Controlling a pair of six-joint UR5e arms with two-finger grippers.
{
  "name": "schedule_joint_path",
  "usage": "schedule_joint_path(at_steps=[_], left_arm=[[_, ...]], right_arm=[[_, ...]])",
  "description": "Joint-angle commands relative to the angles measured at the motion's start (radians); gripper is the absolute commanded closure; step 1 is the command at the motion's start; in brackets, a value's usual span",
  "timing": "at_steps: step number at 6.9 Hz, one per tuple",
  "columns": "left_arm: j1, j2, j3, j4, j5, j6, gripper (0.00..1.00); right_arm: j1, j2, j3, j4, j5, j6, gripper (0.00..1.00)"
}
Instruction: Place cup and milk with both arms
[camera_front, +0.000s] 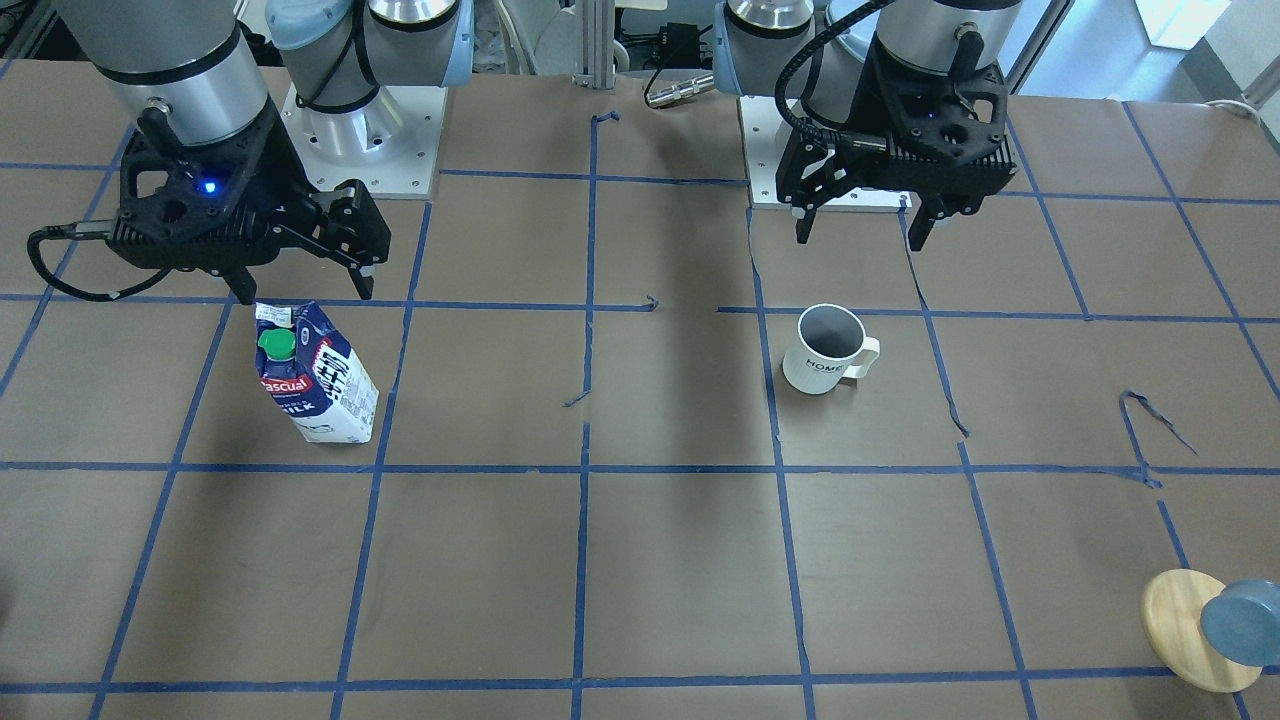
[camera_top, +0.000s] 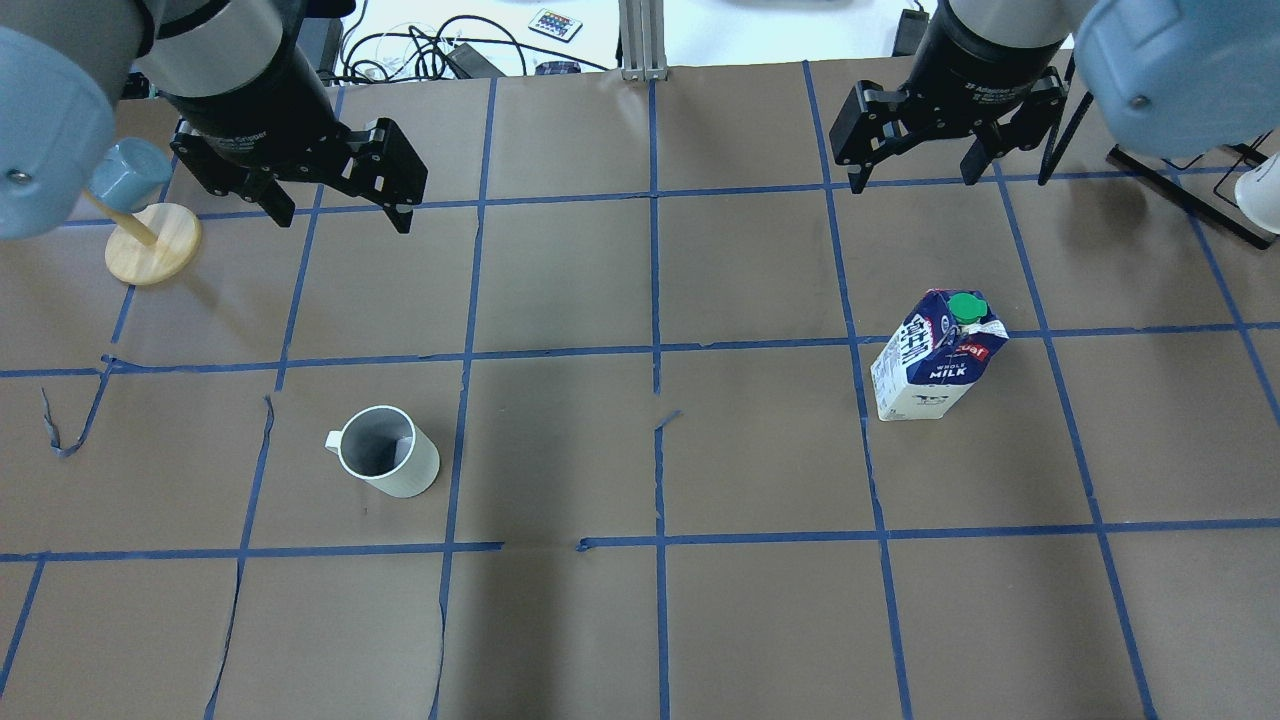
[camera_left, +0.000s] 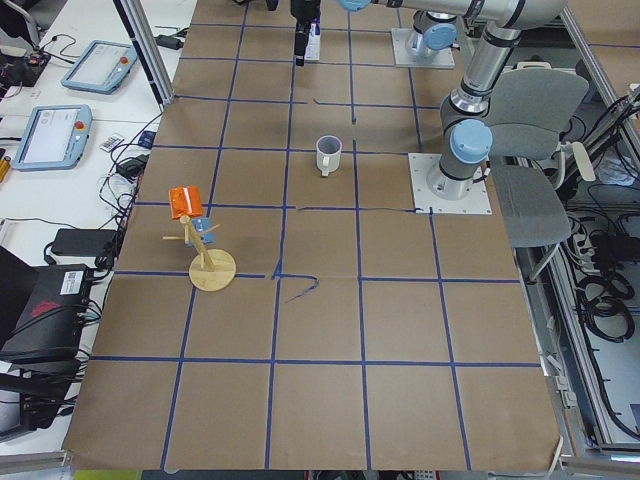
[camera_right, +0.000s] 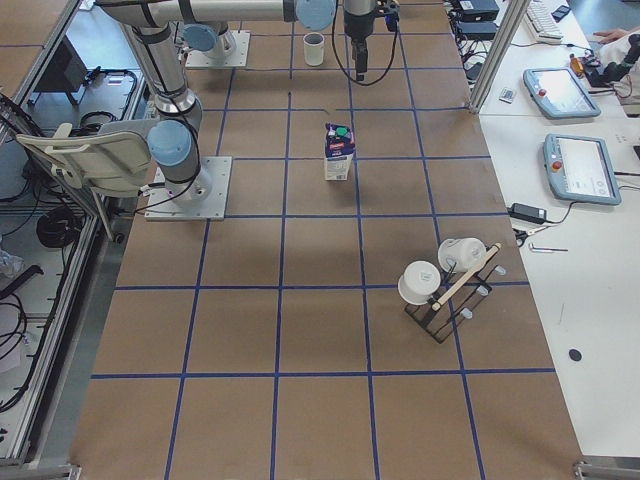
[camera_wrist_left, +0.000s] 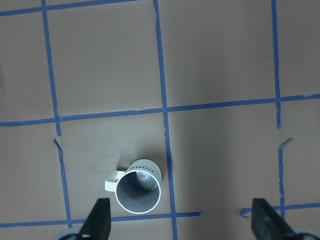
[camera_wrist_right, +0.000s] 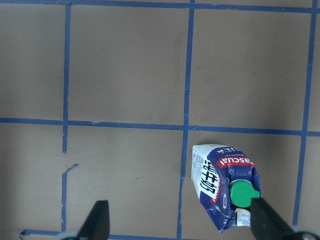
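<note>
Next, my left gripper grips the white cup's rim (camera_front: 800, 326) (camera_wrist_left: 160, 193) opposite its handle, with one finger inside the white cup and one outside.
The white "HOME" cup (camera_front: 830, 350) stands upright on the brown table, handle out to the side; it also shows in the overhead view (camera_top: 388, 452) and the left wrist view (camera_wrist_left: 137, 187). My left gripper (camera_front: 861, 238) (camera_top: 342, 215) hangs open and empty above it, offset away from the robot's base. The blue and white milk carton (camera_front: 315, 375) (camera_top: 935, 360) with a green cap stands upright and shows in the right wrist view (camera_wrist_right: 225, 187). My right gripper (camera_front: 305, 292) (camera_top: 912, 180) hangs open and empty, well above its top.
A wooden stand (camera_top: 150, 240) with a blue-grey cylinder (camera_front: 1240, 622) stands at the table's far left corner. A black rack (camera_right: 440, 290) with white cups stands at the far right. Blue tape lines grid the brown paper, torn in places.
</note>
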Motion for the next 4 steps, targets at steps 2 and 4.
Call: schedule_joint_path(at_steps=[2, 4], left_arm=[[-0.001, 0.007, 0.004, -0.005, -0.01, -0.001, 0.0], [-0.001, 0.013, 0.001, -0.02, -0.015, 0.001, 0.0]], right_arm=[[-0.001, 0.0, 0.007, 0.002, -0.002, 0.0, 0.0], [-0.001, 0.0, 0.007, 0.0, 0.0, 0.0, 0.0]])
